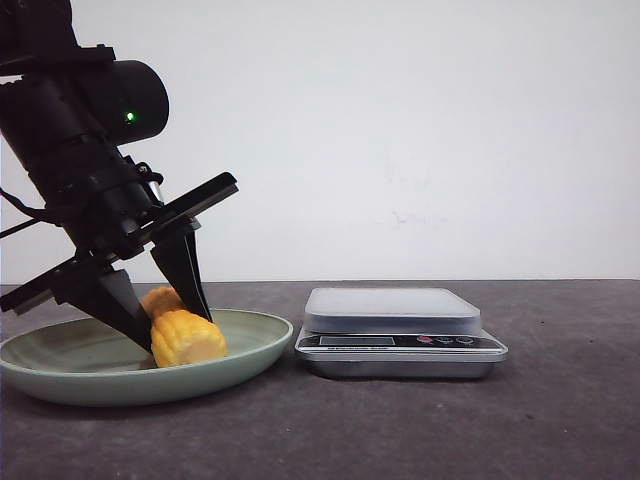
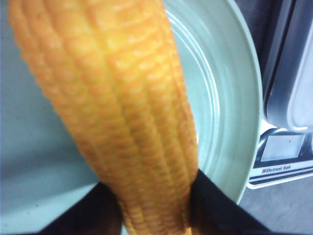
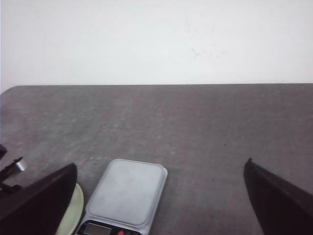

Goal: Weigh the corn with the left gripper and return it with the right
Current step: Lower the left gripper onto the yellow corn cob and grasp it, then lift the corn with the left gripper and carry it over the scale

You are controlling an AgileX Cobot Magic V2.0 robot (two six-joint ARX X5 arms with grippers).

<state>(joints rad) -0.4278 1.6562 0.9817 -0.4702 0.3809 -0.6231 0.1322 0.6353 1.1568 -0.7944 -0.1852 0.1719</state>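
Note:
My left gripper is going to let go of the corn on the scale's platform (image 1: 359,297), behind the display and toward the pale green plate.
The yellow-orange corn (image 1: 183,333) lies in the pale green plate (image 1: 250,345) at the left of the table. My left gripper (image 1: 170,325) reaches down into the plate with one black finger on each side of the cob, shut on it. In the left wrist view the corn (image 2: 122,107) fills the picture, pinched between the two black fingers (image 2: 215,210) over the plate (image 2: 230,112). My right gripper (image 3: 159,196) is open and empty, held above the table to the right of the scale (image 3: 127,193). It does not show in the front view.
A silver digital kitchen scale (image 1: 395,320) with a blank platform stands just right of the plate; its display shows in the left wrist view (image 2: 283,149). A white wall backs the dark grey table (image 1: 560,420).

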